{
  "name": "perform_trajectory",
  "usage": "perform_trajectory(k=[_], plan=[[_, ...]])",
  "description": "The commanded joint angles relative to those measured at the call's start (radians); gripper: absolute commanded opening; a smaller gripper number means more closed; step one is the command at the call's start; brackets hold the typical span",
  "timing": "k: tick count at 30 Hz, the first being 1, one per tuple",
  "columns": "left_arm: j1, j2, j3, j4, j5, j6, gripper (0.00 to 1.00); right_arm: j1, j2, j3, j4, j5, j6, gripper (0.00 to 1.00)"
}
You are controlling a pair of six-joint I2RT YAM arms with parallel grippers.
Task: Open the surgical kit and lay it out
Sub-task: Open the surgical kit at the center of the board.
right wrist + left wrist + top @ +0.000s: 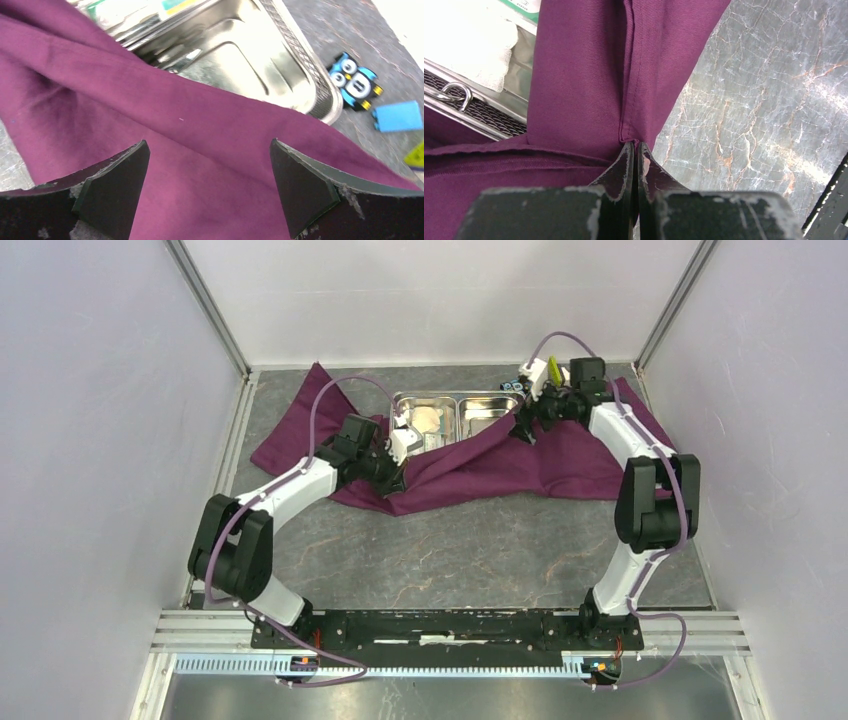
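Observation:
Next, my left gripper releases the cloth's hemmed corner, now held just above the table, from higher up over the grey marbled table (366,597) next to the black front rail.
The plum-purple cloth (570,460) lies across the back of the table, one flap draped over the front edge of the steel tray (455,397). My left gripper (399,480) is shut on a hemmed corner of the cloth (574,75), its jaws (634,145) pressed together on the seam just above the table. White gauze (469,50) lies in the tray, and a steel ring is fixed to its rim. My right gripper (210,150) hangs open over the cloth (190,115) by the tray's right compartment (235,45), which holds steel instruments, nothing between its fingers.
An owl-faced blue block (355,82), a plain blue block (397,116) and a yellow-green block (417,156) sit on the table past the tray's right end. Grey marbled table (450,550) lies in front of the cloth. White walls enclose three sides.

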Motion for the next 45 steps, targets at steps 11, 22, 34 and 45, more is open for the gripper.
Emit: perform_trajectory(k=[11,22,34,45], plan=[[-0.006,-0.073,-0.020,0.054,-0.049,-0.008,0.02,0.076,0.115,0.263,-0.309,0.224,-0.385,0.98],[-0.007,-0.066,0.019,0.046,-0.080,-0.030,0.02,0.035,0.232,0.394,-0.431,0.340,-0.515,0.98],[-0.007,-0.052,0.045,0.027,-0.106,-0.035,0.02,0.020,0.311,0.433,-0.355,0.393,-0.498,0.81],[-0.007,-0.032,0.077,0.020,-0.210,-0.040,0.02,0.019,0.262,0.379,-0.291,0.421,-0.478,0.22]])
